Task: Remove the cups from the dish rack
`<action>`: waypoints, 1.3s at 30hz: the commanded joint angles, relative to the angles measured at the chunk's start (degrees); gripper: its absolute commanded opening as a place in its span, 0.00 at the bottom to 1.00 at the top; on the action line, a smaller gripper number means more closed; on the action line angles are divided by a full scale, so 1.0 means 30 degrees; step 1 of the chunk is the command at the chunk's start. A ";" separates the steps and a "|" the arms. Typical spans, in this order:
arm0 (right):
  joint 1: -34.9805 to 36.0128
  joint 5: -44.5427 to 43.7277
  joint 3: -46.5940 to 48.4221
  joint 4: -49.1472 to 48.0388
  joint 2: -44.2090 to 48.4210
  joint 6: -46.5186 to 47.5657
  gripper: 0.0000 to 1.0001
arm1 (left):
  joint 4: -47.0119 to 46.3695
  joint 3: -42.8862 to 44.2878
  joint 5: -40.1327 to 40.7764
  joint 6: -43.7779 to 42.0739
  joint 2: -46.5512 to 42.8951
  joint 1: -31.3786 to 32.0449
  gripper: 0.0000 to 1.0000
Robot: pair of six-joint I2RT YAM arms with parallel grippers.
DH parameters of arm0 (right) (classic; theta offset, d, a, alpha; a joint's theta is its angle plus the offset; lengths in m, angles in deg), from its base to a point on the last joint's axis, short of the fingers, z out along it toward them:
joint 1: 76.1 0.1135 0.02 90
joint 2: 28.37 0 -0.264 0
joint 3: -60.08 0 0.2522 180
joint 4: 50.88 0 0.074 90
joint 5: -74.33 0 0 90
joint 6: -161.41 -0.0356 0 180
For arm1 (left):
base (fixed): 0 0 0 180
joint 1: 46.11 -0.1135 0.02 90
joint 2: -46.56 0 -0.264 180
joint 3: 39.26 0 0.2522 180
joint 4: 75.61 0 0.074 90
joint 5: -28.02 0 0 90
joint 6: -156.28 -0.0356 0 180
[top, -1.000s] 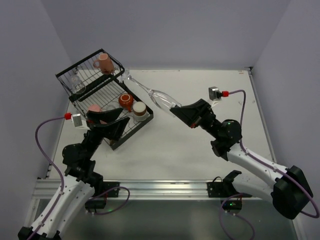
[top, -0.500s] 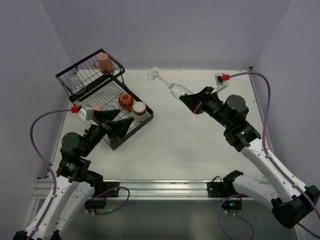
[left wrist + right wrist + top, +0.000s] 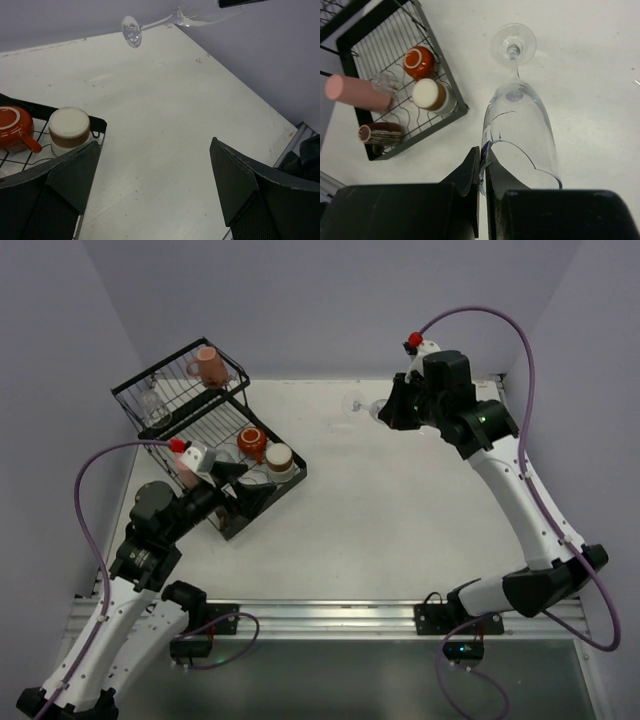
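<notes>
The brown-and-white cup beside the orange-red mug is next for my left gripper, which should go there and close around the cup's upturned white bottom [image 3: 279, 456] [image 3: 69, 123].
The black wire dish rack [image 3: 130, 400] stands at the back left. It holds a pink mug [image 3: 207, 366], a clear glass [image 3: 152, 412], an orange-red mug [image 3: 252, 443] and a brown-and-white cup [image 3: 279, 460]. The right wrist view also shows a salmon tumbler [image 3: 357, 92] and a brown ribbed cup [image 3: 380, 134] standing upside down in the rack [image 3: 420, 133]. My right gripper [image 3: 388, 412] is shut on the rim of a clear stemmed glass [image 3: 520, 120], held in the air above the far table, foot away from me. My left gripper [image 3: 250, 490] is open and empty at the rack's near corner.
Purple walls close the table at the back and both sides. A metal rail [image 3: 330, 615] runs along the near edge. The left wrist view shows the orange-red mug [image 3: 15, 132], the brown-and-white cup [image 3: 69, 131] and the table's right edge [image 3: 292, 135].
My right arm has swung the stemmed glass right and toward the back and lowered it a little. My left gripper has shifted right, to the rack's near corner.
</notes>
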 commanded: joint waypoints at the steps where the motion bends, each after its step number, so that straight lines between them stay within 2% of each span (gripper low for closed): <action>1: -0.0265 -0.1306 0.3166 0.3021 -0.1700 0.1929 0.00 | 0.1476 0.1082 -0.0054 -0.2058 -0.0064 0.0853 1.00; 5: -0.0676 -0.1801 0.6094 0.5798 -0.4510 0.2397 0.00 | 0.1828 0.0644 0.1181 -0.2559 -0.0329 0.1527 1.00; 18: -0.1028 -0.2421 1.2687 0.9937 -1.0055 0.3570 0.00 | 0.1711 0.0408 0.1506 -0.2677 0.0080 0.3431 1.00; 28: -0.1291 -0.2098 1.4127 1.0144 -1.2575 0.3775 0.00 | 0.1712 0.0379 0.1681 -0.2677 0.0402 0.3667 1.00; 39: -0.1496 -0.1982 1.4859 0.9967 -1.3895 0.4156 0.00 | 0.1770 0.0438 0.1915 -0.2648 0.0871 0.3638 1.00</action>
